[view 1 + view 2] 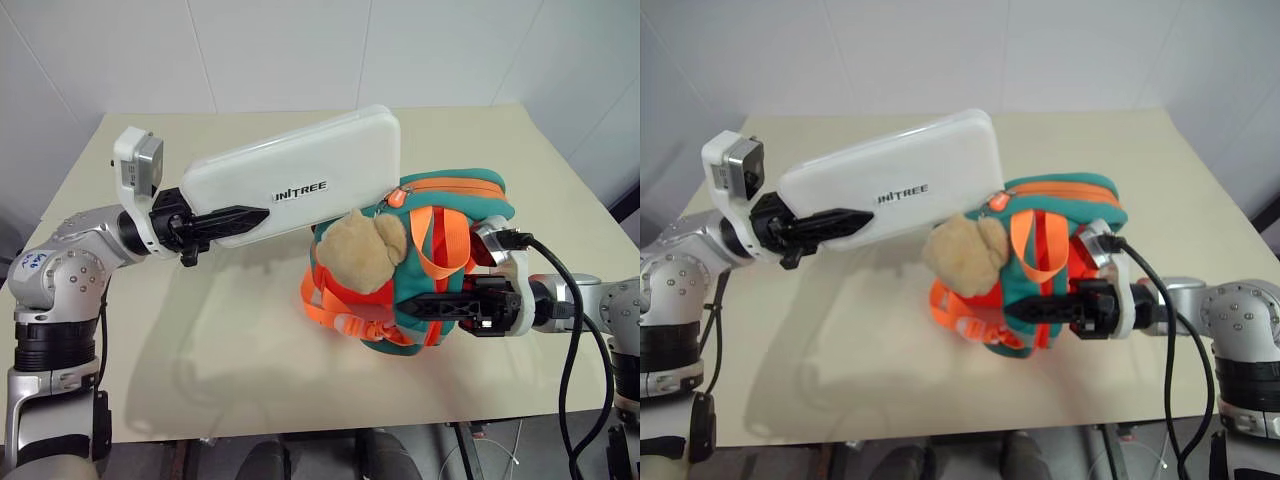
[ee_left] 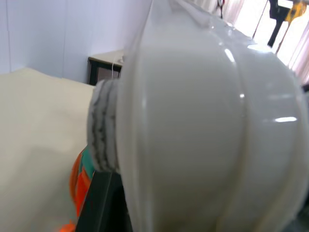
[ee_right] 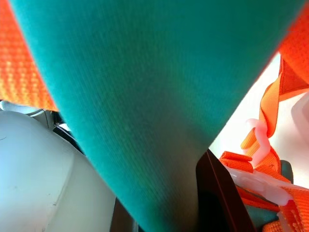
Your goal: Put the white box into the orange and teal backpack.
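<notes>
My left gripper is holding the white box and will let go of it inside the backpack's main pocket [image 1: 406,216], behind the tan plush bear.
My left gripper [image 1: 255,214] is shut on the near end of the white box [image 1: 300,175], a long flat case with dark lettering, and holds it in the air, slanting up to the right. The box's far end reaches the top of the orange and teal backpack [image 1: 440,250], which stands upright at the table's middle right with a tan plush bear [image 1: 362,248] on its front. My right gripper [image 1: 420,305] is shut on the backpack's teal padded edge low on its right side. The left wrist view shows the box [image 2: 203,125] up close, the right wrist view the teal fabric [image 3: 159,96].
The beige table [image 1: 220,330] has bare room on its left half and in front of the backpack. Orange straps and buckles [image 1: 340,310] hang at the backpack's lower left. White walls stand behind the table. A black cable [image 1: 575,320] runs along my right arm.
</notes>
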`<state>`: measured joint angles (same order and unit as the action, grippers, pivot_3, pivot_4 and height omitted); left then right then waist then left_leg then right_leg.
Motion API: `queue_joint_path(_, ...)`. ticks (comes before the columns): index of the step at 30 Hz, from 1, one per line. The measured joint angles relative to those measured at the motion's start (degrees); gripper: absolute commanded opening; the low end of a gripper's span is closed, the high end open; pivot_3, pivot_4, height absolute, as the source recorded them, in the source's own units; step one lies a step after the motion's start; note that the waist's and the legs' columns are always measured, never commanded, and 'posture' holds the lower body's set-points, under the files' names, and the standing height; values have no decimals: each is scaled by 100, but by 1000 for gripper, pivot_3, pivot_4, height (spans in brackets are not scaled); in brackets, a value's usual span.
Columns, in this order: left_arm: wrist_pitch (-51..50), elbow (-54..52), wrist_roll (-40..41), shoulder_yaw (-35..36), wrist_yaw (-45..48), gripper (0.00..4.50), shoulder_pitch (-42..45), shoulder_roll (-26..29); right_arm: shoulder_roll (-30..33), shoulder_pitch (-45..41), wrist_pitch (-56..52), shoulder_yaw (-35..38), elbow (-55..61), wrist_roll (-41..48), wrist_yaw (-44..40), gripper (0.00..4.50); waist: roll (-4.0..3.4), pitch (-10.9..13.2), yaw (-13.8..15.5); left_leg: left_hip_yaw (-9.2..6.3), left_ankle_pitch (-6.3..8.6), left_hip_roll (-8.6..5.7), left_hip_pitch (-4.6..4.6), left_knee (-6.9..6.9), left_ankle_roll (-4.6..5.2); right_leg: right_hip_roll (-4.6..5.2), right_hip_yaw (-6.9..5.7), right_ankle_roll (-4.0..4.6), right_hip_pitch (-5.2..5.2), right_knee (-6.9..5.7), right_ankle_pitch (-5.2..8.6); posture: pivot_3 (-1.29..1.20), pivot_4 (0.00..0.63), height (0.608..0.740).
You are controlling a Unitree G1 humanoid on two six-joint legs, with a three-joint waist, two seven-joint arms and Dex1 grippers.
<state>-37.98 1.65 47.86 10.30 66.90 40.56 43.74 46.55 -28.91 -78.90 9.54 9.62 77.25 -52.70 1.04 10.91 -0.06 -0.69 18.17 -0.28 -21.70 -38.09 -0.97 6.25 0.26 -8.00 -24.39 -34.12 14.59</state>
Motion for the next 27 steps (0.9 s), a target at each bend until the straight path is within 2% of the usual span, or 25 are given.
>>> queue_joint_path(5, 1365, 943, -1014, -350, 513, 1245, 487, 251, -111, 48, 56, 26, 45, 58, 143, 576, 11, -7, 3, 0, -1, 0, 17, -3, 0, -1, 0, 1, 13, 10, 0, 0, 150, 740)
queue_joint_path(11, 2102, 1813, -1690, -641, 1068, 1245, 895, 492, -220, 65, 144, 27, 125, 126, 313, 576, 14, -9, 3, -4, 0, 1, 20, -3, 1, 0, -2, 1, 18, -9, -1, 0, 150, 740)
queue_joint_path(21, 1617, 1952, -1922, -759, 1865, 1245, 982, 984, -300, 144, 185, 27, 151, 235, 460, 576, 14, -8, -7, -4, 5, 3, 12, 3, 10, -1, -5, 0, 15, 4, -1, 0, 150, 740)
queue_joint_path(27, 1014, 1558, -1861, -754, 1908, 1245, 960, 1180, -310, 161, 259, 26, 147, 234, 469, 576, 16, -7, -14, -5, 6, 7, 9, 4, 11, -4, -4, 0, 13, 4, -1, 0, 150, 740)
